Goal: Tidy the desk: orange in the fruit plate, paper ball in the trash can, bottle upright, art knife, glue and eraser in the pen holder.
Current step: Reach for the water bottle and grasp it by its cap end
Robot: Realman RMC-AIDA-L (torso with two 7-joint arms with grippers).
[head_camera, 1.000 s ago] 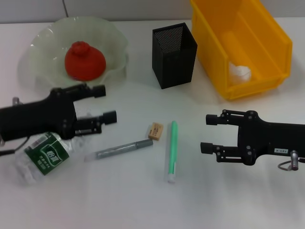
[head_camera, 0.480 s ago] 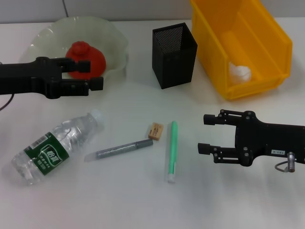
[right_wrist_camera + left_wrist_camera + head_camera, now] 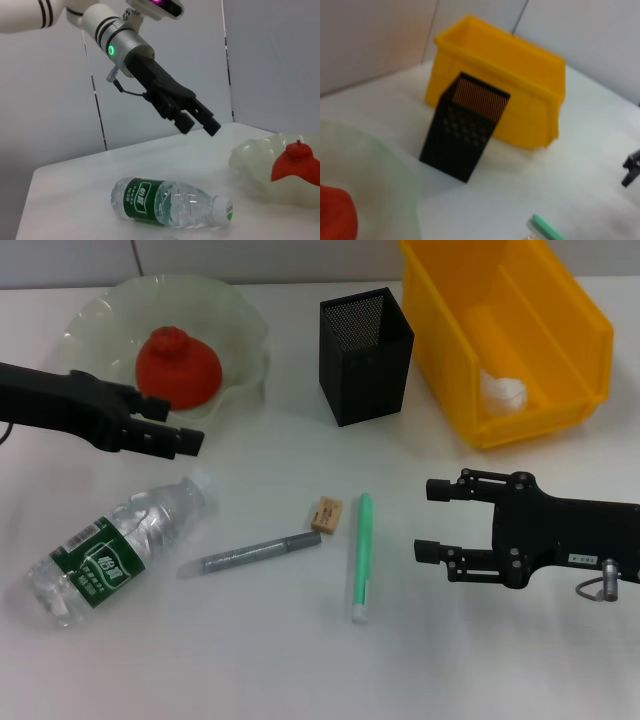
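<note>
My left gripper needs to grip the neck [image 3: 187, 499] of the lying bottle just below the bottle's cap, so that I can then raise the bottle upright.
The bottle [image 3: 120, 548] lies on its side at the front left, cap pointing toward the middle; the right wrist view shows the bottle [image 3: 170, 202] too. My left gripper [image 3: 180, 425] hovers open and empty between it and the fruit plate [image 3: 235, 315], which holds the orange [image 3: 178, 367]. The paper ball [image 3: 503, 390] rests inside the yellow trash can [image 3: 560, 330]. The art knife [image 3: 250, 555], eraser [image 3: 326, 514] and glue [image 3: 360, 555] lie flat in front of the pen holder [image 3: 365, 355]. My right gripper [image 3: 430, 520] stands open just right of the glue.
The pen holder [image 3: 465, 127] stands directly in front of the trash can [image 3: 505, 100] in the left wrist view. The left gripper [image 3: 200, 129] shows above the bottle in the right wrist view. A grey wall runs behind the table.
My left gripper has moved away from above the bottle and swung back toward the fruit plate, then turned downward. The bottle stays lying down. The right gripper crept slightly left.
</note>
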